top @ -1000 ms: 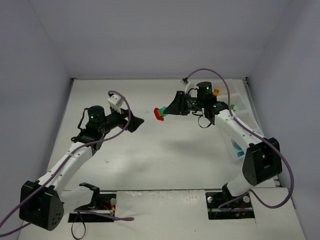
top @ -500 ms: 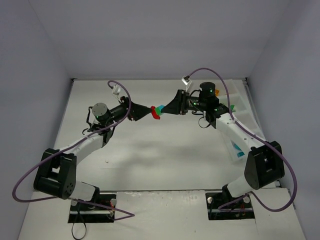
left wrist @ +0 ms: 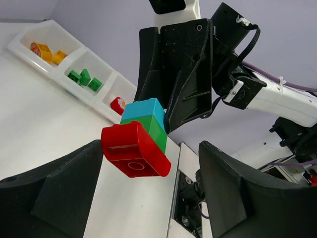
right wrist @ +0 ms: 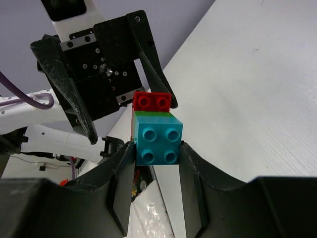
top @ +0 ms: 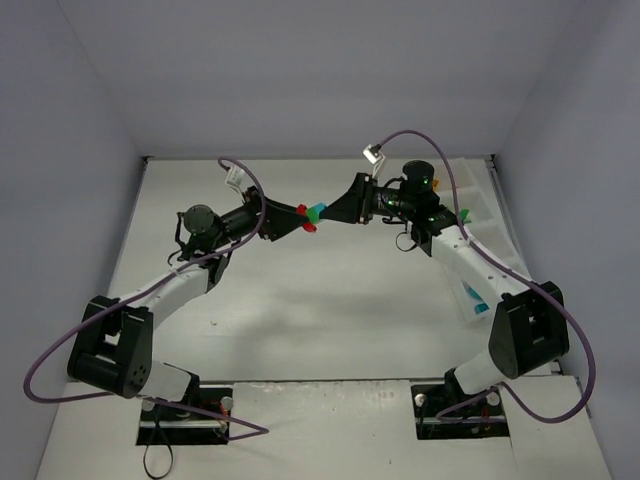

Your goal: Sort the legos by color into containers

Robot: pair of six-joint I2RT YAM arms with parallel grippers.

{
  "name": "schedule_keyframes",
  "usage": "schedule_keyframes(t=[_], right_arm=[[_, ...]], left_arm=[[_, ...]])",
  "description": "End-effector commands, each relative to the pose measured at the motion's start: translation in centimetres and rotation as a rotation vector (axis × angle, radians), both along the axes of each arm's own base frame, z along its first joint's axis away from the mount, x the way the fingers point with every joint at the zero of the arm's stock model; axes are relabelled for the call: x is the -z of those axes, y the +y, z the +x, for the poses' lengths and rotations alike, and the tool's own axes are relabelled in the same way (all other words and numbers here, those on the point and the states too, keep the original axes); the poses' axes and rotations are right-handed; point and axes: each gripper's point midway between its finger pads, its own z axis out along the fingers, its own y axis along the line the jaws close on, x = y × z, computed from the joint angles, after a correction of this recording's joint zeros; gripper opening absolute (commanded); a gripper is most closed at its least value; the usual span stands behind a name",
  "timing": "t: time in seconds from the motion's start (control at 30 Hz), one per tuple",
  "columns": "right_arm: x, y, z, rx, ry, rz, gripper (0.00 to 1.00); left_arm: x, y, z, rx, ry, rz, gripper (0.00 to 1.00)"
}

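The teal brick, still held over the table's far middle, will be let go by my right gripper in the white tray's nearest compartment point(top: 478, 287), by the teal pieces that are there.
My right gripper point(right wrist: 157, 151) is shut on a teal brick point(right wrist: 157, 144) that tops a joined stack with a green brick point(left wrist: 154, 131) and a red brick point(left wrist: 132, 149). It holds the stack point(top: 311, 216) in the air over the table's far middle. My left gripper point(left wrist: 151, 151) is open and faces it, its fingers point(left wrist: 59, 193) on either side of the red end. The red brick sits close to the left finger, with a gap to the right one. The white tray point(left wrist: 106, 94) holds orange bricks point(left wrist: 43, 50), green bricks point(left wrist: 84, 78) and a red brick point(left wrist: 118, 105) in separate compartments.
The tray point(top: 497, 225) runs along the table's right edge, partly behind the right arm, with a green brick point(top: 463, 214) and a teal one point(top: 478, 300) showing in it. The two arms meet nose to nose above the table.
My left arm has swung right and up to the stack, so its open fingers now flank the red brick. My right gripper has shifted the stack slightly up.
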Motion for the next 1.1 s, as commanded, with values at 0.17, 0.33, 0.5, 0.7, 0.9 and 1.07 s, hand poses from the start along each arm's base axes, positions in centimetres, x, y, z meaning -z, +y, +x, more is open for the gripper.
schedule_keyframes(t=[0.17,0.33,0.5,0.7,0.9,1.07], right_arm=[[-4.1,1.0,-1.3,-0.058,-0.153,0.074,0.00],[-3.9,1.1,-1.2,-0.051,-0.160,0.069,0.00],[-3.9,1.0,-1.1,-0.034,-0.177,0.060,0.00],[-4.3,0.9,-0.9,-0.021,-0.199,0.059,0.00],[-4.1,0.6,-0.5,-0.001,-0.216,0.048,0.00],[-4.4,0.2,-0.4,0.015,-0.234,0.045,0.00]], left_arm=[[-5.3,-0.6,-0.6,0.040,-0.173,-0.060,0.64],[-4.9,-1.3,-0.8,0.068,-0.147,-0.059,0.50],[-4.2,-1.5,-1.0,0.085,-0.115,-0.054,0.47],[-3.6,-1.5,-1.0,0.087,-0.075,-0.045,0.47],[-3.2,-1.5,-1.0,0.090,-0.037,-0.041,0.48],[-2.8,-1.5,-1.0,0.087,-0.010,-0.030,0.48]])
